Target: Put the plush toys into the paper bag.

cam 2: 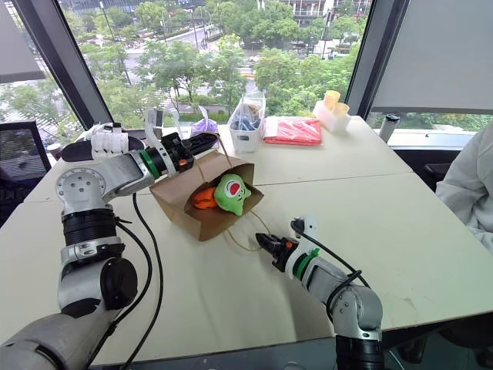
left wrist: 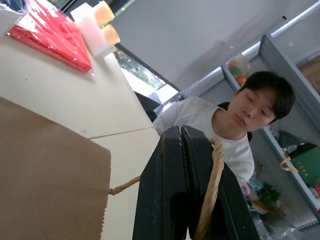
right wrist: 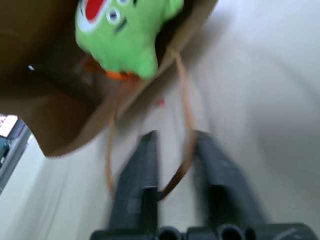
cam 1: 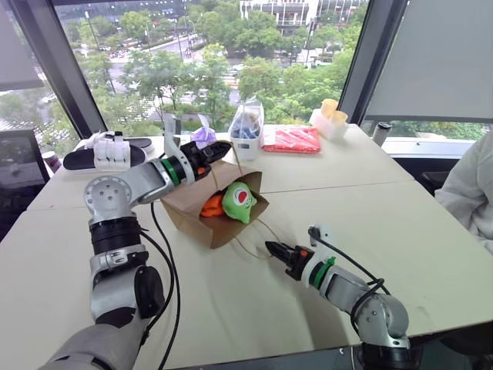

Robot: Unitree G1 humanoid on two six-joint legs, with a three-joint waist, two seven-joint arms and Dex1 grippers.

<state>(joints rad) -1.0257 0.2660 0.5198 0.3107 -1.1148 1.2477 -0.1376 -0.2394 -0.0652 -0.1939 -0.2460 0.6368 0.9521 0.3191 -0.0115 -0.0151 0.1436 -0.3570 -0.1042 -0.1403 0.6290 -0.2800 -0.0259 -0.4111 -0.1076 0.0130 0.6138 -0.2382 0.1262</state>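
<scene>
Next, I set the brown paper bag upright on the table by pulling up its trailing lower handle loop [cam 1: 259,233] [right wrist: 151,125], then let go of it with my right gripper.
The brown paper bag [cam 1: 192,212] lies tipped on the table with its mouth facing me. Inside it sit the green plush toy [cam 1: 240,200] and the orange plush toy [cam 1: 212,206]. My left gripper [cam 1: 219,149] is above the bag's upper rim, shut, with the upper twisted handle [left wrist: 215,170] hooked around its fingers, and holding that side up. The lower handle loop [right wrist: 187,125] trails onto the table toward my right gripper [cam 1: 271,247]. That gripper is low over the table just in front of the bag's mouth, and the loop runs between its fingers [right wrist: 145,165].
Behind the bag stand a clear plastic container [cam 1: 246,127], a purple pouch [cam 1: 203,136], a red packet [cam 1: 291,139] and a white tray with yellow cups [cam 1: 330,119]. A black-and-white device [cam 1: 108,150] lies at the far left. A person's sleeve [cam 1: 470,193] is at the right edge.
</scene>
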